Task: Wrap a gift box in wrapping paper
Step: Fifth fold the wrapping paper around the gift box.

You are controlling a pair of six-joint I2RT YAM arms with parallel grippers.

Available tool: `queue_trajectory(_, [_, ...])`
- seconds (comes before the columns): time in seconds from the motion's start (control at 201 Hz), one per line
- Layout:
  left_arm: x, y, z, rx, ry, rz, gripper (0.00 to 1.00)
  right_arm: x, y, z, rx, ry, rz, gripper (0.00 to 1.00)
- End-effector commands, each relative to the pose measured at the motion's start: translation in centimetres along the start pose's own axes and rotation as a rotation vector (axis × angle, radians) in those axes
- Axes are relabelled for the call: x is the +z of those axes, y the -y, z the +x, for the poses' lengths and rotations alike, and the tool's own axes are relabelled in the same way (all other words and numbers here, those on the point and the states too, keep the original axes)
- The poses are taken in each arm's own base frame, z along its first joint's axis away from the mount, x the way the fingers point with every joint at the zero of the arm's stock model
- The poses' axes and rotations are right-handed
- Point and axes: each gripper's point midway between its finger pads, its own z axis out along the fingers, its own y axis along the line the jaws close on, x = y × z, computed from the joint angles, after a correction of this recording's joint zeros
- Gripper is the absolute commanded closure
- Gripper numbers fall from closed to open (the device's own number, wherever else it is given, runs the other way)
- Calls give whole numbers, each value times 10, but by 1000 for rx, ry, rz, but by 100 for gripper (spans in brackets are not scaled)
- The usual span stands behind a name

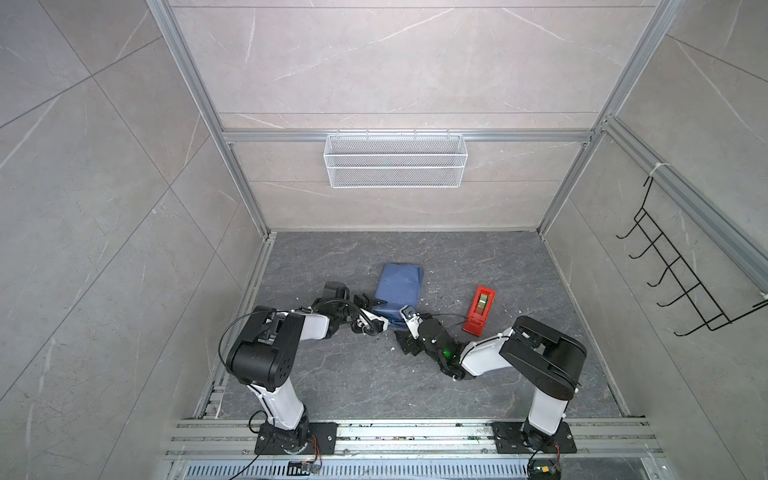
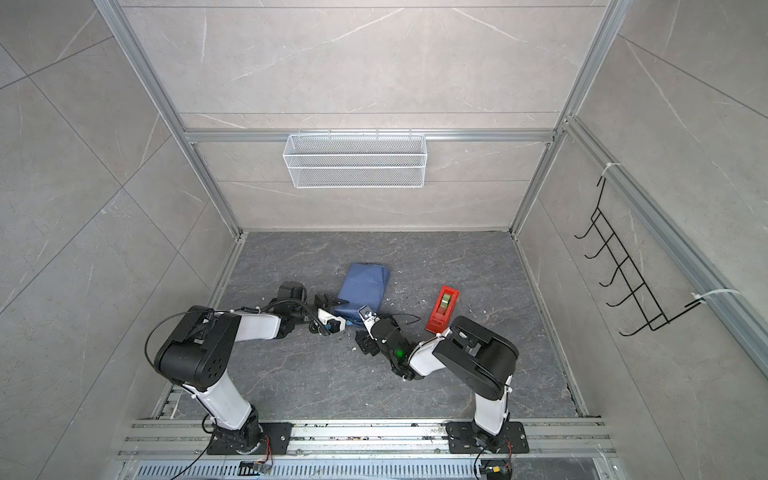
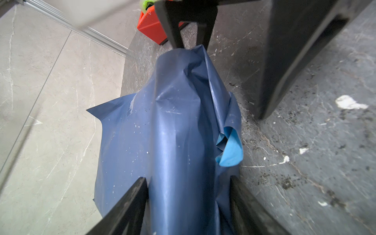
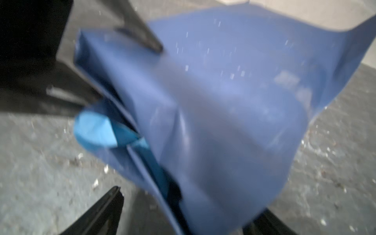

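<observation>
I can see the light blue inner flap sticks out past my left gripper's fingers, so I will open my left gripper and pinch the flap against the rounded ridge (image 3: 186, 156).
The wrapping paper (image 1: 399, 282) (image 2: 365, 282) lies folded into a dark blue bundle on the floor, and the gift box is hidden inside it. In the left wrist view my left gripper (image 3: 188, 179) is shut on a rounded ridge of the paper (image 3: 173, 122), with a finger pressed against each side. It holds the bundle's near left corner (image 1: 376, 309) (image 2: 338, 309). A light blue inner flap (image 3: 232, 150) (image 4: 93, 130) sticks out at the open end. My right gripper (image 4: 191, 200) (image 1: 401, 328) stands wide open at the near end, the blurred paper (image 4: 223, 101) loose between its fingers.
A red tape dispenser (image 1: 478, 309) (image 2: 442, 309) (image 3: 152, 26) stands to the right of the bundle. A white wire basket (image 1: 395, 162) hangs on the back wall and a black hook rack (image 1: 681, 266) on the right wall. White scraps litter the dark floor.
</observation>
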Motion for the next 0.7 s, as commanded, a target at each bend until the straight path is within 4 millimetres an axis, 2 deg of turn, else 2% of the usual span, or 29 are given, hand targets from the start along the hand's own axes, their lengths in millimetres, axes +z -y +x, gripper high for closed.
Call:
queue_trajectory(0.0, [-2,1,-1,-57,-11,13,34,10,6,-19,65,76,23,12])
queue_trajectory(0.1, [-5,-10,-4,-87,-14,-16,32,11,9,-24,103,89,29,13])
queue_trajectory(0.244, [-7,-23,-3,-108,-29,-61,16,13,12,-27,132,107,31,17])
queue_trajectory(0.324, [-8,-32,-3,-137,-43,-77,12,12,15,-27,157,96,36,20])
queue_trajectory(0.428, [-8,-42,0,-196,-65,-91,12,12,16,-29,168,91,36,22])
queue_trajectory(0.617, [-6,-50,1,-196,-107,-98,14,14,15,-29,186,74,35,22])
queue_trajectory(0.692, [-3,-47,0,-202,-98,-78,16,16,13,-30,183,78,28,22])
